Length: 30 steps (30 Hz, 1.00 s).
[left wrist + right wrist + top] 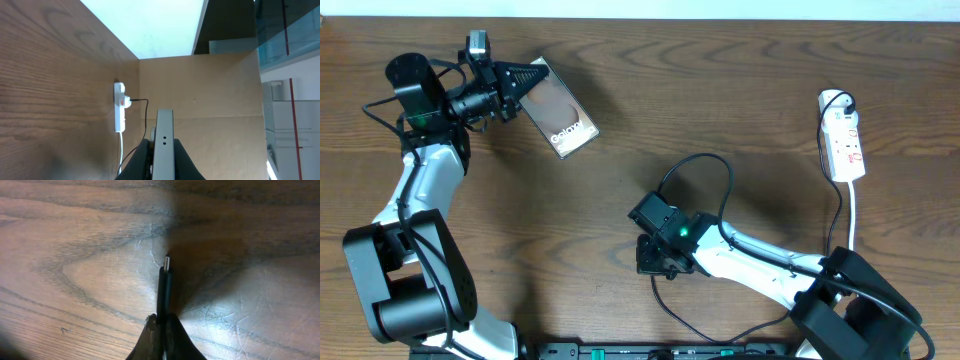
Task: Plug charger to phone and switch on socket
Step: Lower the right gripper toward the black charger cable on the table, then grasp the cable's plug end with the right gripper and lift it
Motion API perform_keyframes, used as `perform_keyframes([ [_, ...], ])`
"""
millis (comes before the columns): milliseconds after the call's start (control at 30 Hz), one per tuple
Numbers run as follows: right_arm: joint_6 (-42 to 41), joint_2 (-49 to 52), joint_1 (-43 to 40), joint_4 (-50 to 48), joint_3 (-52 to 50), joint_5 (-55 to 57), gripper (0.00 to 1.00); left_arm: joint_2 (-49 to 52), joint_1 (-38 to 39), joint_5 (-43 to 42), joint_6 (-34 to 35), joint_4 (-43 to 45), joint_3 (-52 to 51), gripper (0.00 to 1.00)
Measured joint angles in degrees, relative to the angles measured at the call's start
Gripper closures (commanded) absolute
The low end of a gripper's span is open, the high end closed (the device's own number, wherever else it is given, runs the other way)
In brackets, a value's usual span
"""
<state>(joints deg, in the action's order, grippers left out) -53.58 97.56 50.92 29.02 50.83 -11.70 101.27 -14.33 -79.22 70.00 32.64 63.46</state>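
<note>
My right gripper will let go of the charger's plug on the wood [716,217] under the front of its white forearm, toward the socket.
The phone [560,112] is a dark slab with a brownish patch and white lettering, at the upper left of the overhead view. My left gripper [525,80] is shut on one end of it and holds it flat, face up; in the left wrist view its grey edge [164,142] stands between the jaws [163,150]. My right gripper [658,262] at the table's middle is shut on the charger's plug; in the right wrist view the black plug tip [165,282] sticks out of the jaws [164,322] just above the wood. The black cable [705,160] loops to the white socket [842,140] at far right.
The socket's white cord [854,215] runs down toward the right arm's base. The socket also shows in the left wrist view [119,107], with a cardboard wall [210,85] behind the table. Bare wood lies between the two grippers.
</note>
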Motion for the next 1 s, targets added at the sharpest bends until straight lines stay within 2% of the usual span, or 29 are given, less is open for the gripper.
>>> perform_keyframes([
  [200,1.73,0.0,-2.45,-0.81,0.17,-3.41,0.99,0.0,0.0,0.02,0.0,0.0,0.0,0.93],
  [367,8.98,0.02,-9.88,-9.86,0.87,-17.14,0.99,0.0,-0.26,0.04,0.04,0.87,0.0,0.93],
  [600,22.05,0.04,-18.84,-20.06,1.16,-36.11,0.99,0.0,-3.93,-0.42,2.34,6.91,0.0,0.93],
  [767,31.69,0.04,-20.59,-26.4,1.22,-45.64,0.97,0.0,-5.31,-2.49,3.54,10.03,0.0,0.93],
  [1000,37.75,0.04,-20.35,-36.17,1.27,-52.94,0.96,0.0,-5.07,-5.7,3.69,13.97,0.0,0.92],
])
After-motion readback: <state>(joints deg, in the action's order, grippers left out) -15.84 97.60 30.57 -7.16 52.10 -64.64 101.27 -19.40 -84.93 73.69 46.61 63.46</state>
